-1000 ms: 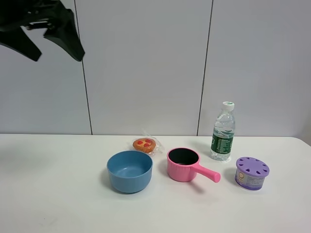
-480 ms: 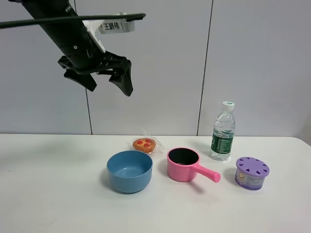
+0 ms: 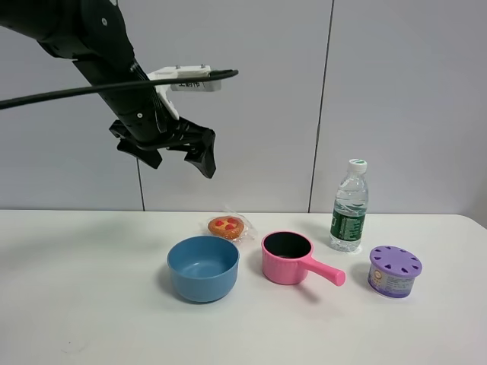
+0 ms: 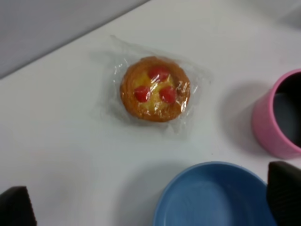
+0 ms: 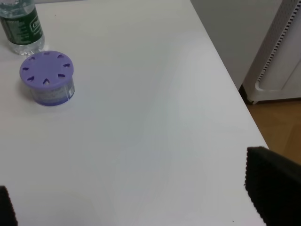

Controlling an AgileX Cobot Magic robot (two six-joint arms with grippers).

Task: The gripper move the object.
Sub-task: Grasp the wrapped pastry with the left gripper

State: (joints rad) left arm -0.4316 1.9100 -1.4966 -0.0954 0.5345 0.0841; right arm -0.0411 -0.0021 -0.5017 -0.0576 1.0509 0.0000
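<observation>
I should close my left gripper around the golden-brown sides (image 3: pixel 226 229) (image 4: pixel 155 96) of the wrapped pastry behind the blue bowl, with one finger on each side.
The object, a small golden-brown pastry (image 3: pixel 227 226) with red dots in clear wrap, lies on the white table (image 3: pixel 91 304) just behind the blue bowl (image 3: pixel 203 268). My left gripper (image 3: pixel 181 161), a black claw, hangs open and empty in the air above and to the left of the pastry. In the left wrist view the pastry (image 4: pixel 155 88) lies ahead between the spread fingertips (image 4: pixel 284 193) of the left gripper (image 4: pixel 150 205), well apart from them. My right gripper (image 5: pixel 141 197) is open and empty above the table's right end; it is out of the exterior high view.
A pink saucepan (image 3: pixel 288 257) stands right of the bowl, handle pointing right. A water bottle (image 3: pixel 349 207) and a purple-lidded round container (image 3: pixel 394 271) stand further right; the container also shows in the right wrist view (image 5: pixel 47 77). The table's right edge (image 5: pixel 235 94) drops to the floor.
My left arm has swung down and to the right from the top left corner, bringing the open gripper closer above the pastry. The objects on the table have not moved.
</observation>
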